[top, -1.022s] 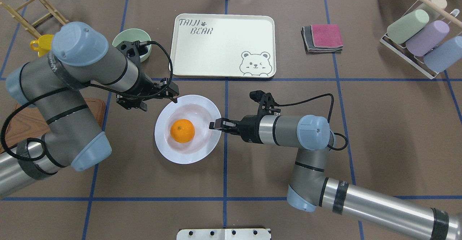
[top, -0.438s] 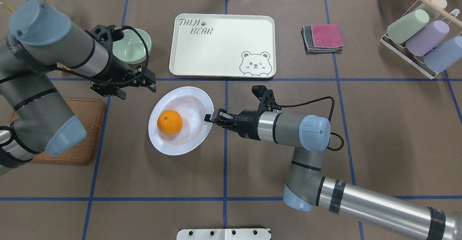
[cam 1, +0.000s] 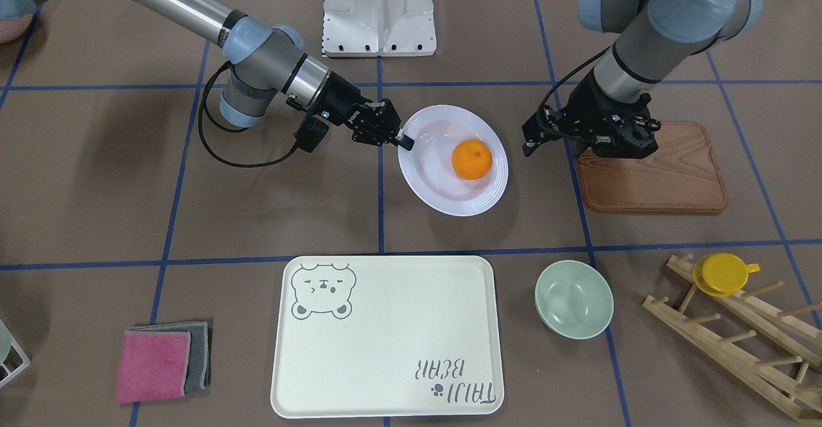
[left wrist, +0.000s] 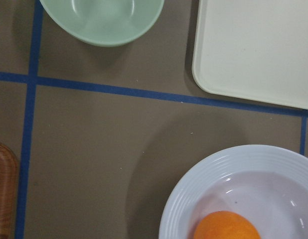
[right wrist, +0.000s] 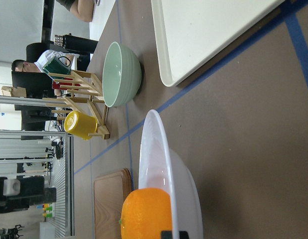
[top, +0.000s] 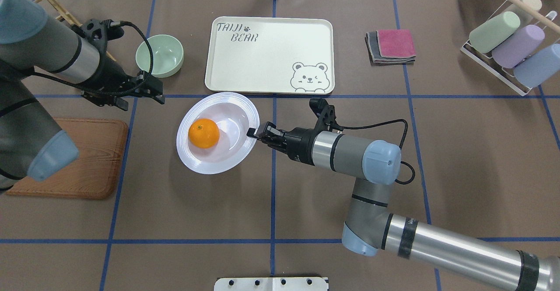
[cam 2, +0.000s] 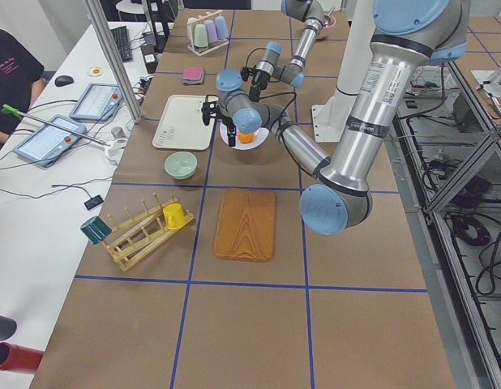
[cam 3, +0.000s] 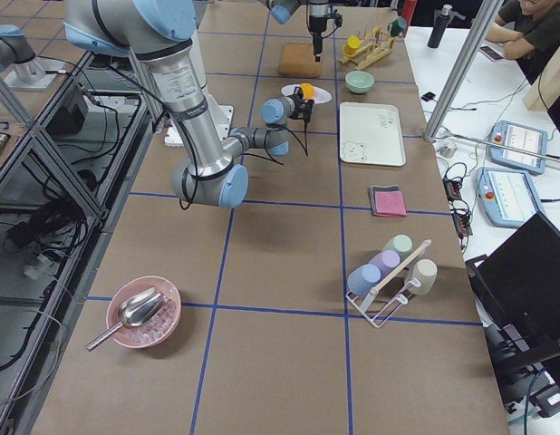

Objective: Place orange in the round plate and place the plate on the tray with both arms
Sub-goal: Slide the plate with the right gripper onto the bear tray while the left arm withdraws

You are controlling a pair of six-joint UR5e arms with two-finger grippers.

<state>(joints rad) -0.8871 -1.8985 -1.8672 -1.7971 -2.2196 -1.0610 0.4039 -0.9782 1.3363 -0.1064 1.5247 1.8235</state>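
Observation:
The robot's right gripper needs to release the white round plate on the cream tray point(cam 1: 384, 315) between the bear drawing and the lettering.
The orange point(top: 204, 133) lies in the left part of the white round plate point(top: 227, 162), which sits tilted just short of the tray's near edge. My right gripper point(top: 253, 132) is shut on the plate's right rim; the right wrist view shows that rim point(right wrist: 159, 164) edge-on with the orange point(right wrist: 146, 211) behind it. The cream tray point(top: 269, 57) with the bear drawing holds nothing. My left gripper point(top: 139, 100) hangs open and holds nothing, to the left of the plate and apart from it. Its wrist view looks down on the plate point(left wrist: 229, 179), the orange point(left wrist: 226, 226) and a tray corner point(left wrist: 258, 50).
A pale green bowl point(top: 159, 55) stands left of the tray, near my left gripper. A brown wooden board point(top: 74, 159) lies at the near left. Folded cloths point(top: 391, 46) and a rack of cups point(top: 507, 41) are at the right. A wooden rack holds a yellow cup point(cam 1: 722, 273).
My left arm has pulled back to the left, away from the plate's rim. My right gripper has carried the plate with the orange toward the tray and to the left, tilting it.

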